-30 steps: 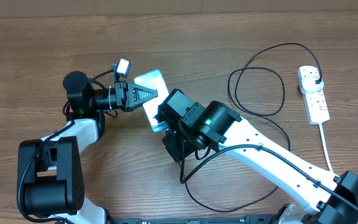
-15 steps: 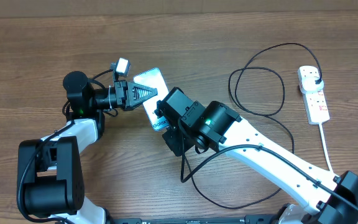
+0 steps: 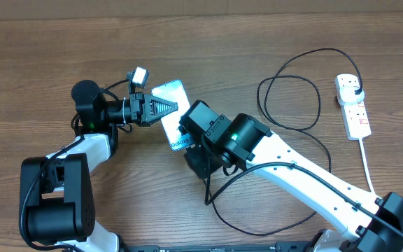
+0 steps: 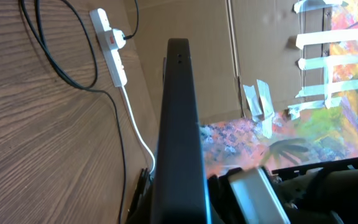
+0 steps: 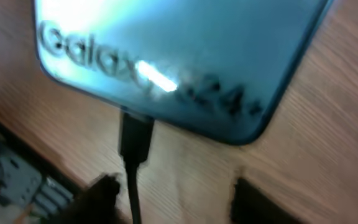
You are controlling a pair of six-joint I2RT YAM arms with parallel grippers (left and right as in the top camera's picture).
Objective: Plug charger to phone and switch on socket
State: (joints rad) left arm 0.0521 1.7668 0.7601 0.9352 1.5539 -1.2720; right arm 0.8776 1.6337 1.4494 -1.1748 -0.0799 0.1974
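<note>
The open fingers of my right gripper are back beside the thin cable, so next I move up to the phone's edge and close around the connector (image 5: 137, 135) to seat it.
The phone (image 3: 175, 124) lies left of centre, its blue-teal screen up with "Galaxy" at the near end (image 5: 185, 50). My left gripper (image 3: 173, 106) is turned on its side and shut on the phone's left edge; in the left wrist view the phone (image 4: 179, 124) runs edge-on between the jaws. The charger's connector (image 5: 135, 140) sits in the phone's bottom port. My right gripper (image 5: 179, 199) stands open just below it, with the cable passing near the left finger (image 5: 98, 193), untouched. The black cable (image 3: 289, 98) loops right to its plug (image 3: 356, 89) in the white socket (image 3: 354, 110).
The socket's white cord (image 3: 366, 164) runs toward the front right edge. More black cable (image 3: 257, 227) loops under my right arm (image 3: 292, 168). The left arm's base (image 3: 54, 203) stands at the front left. A cardboard wall (image 4: 185, 25) stands behind the table.
My right gripper has opened and let go of the connector, which stays in the phone. It has drawn back a little, uncovering the "Galaxy" end. The left gripper has not moved.
</note>
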